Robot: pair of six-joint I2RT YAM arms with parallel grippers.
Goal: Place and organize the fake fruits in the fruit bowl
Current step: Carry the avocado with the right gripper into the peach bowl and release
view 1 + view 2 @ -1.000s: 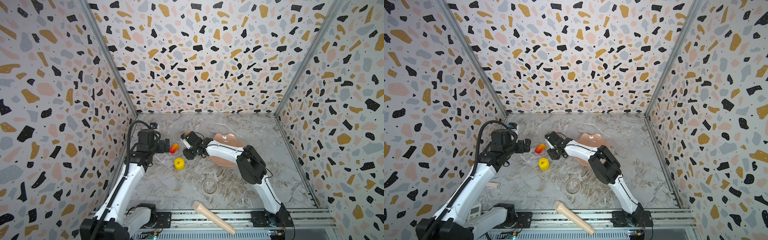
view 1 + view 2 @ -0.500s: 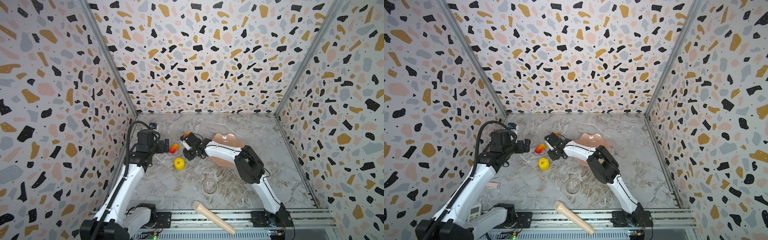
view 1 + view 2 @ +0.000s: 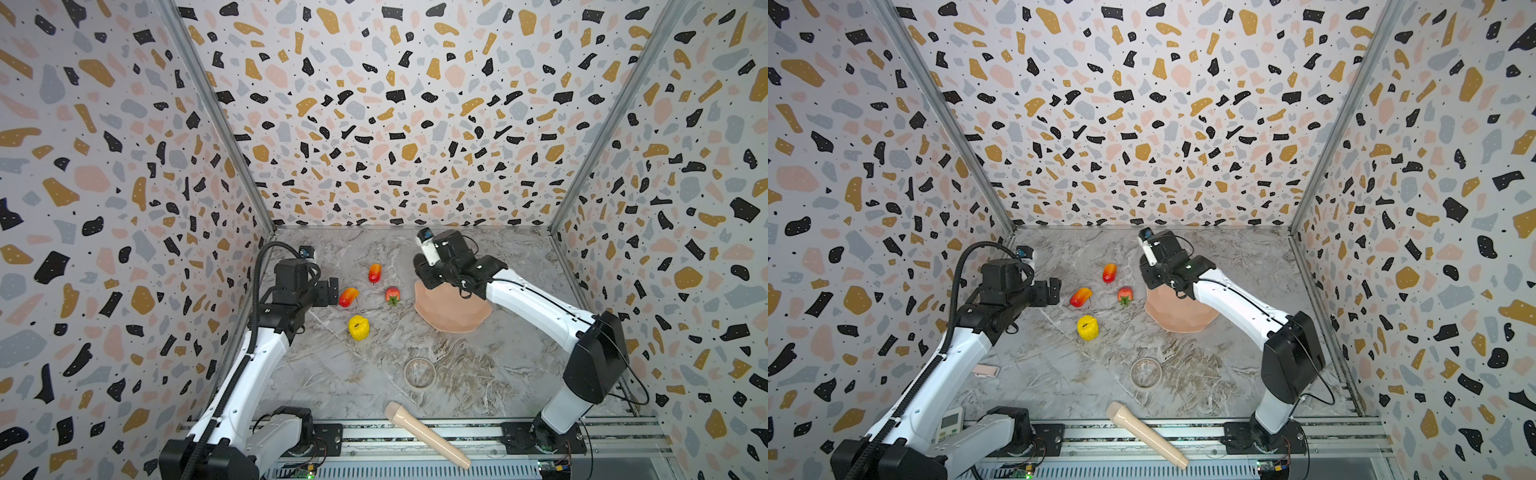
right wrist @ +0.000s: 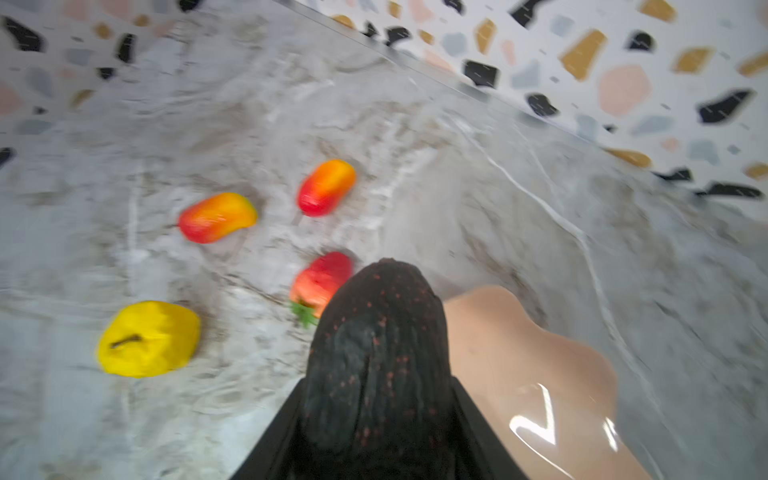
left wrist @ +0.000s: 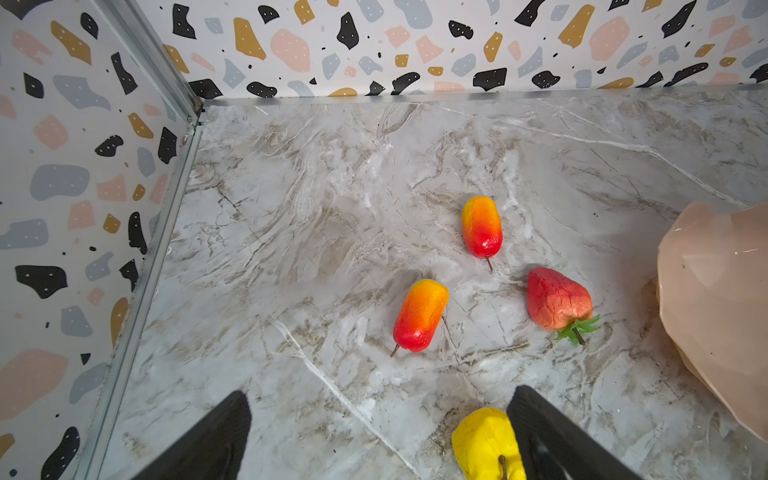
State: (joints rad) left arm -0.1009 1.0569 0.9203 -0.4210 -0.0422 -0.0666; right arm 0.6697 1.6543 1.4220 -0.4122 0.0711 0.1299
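The blackish avocado, now held high by the bowl's left rim, will be set down by my right gripper on the middle of the peach-pink fruit bowl's bottom (image 3: 453, 308).
Two red-to-yellow mangoes (image 3: 375, 273) (image 3: 348, 296), a strawberry (image 3: 392, 294) and a bumpy yellow fruit (image 3: 359, 327) lie on the marble floor, left of the peach-pink fruit bowl (image 3: 453, 316). My right gripper (image 3: 428, 279) hangs over the bowl's far left rim. In the right wrist view it (image 4: 376, 432) is shut on the blackish avocado (image 4: 378, 345), which the top views hide. My left gripper (image 3: 332, 291) stands open just left of the nearer mango (image 5: 419, 316), holding nothing. The yellow fruit (image 5: 484, 444) shows beside one finger (image 5: 540, 432).
A small clear glass dish (image 3: 419, 372) sits in front of the bowl. A long beige cylinder (image 3: 426, 434) lies across the front rail. Patterned walls close in three sides. A pink card (image 3: 985, 370) and a white device (image 3: 949, 422) lie near the left arm's base.
My right gripper closed on the avocado beside the mangoes and carried it right, over the bowl's rim, uncovering the strawberry. The left arm has barely moved.
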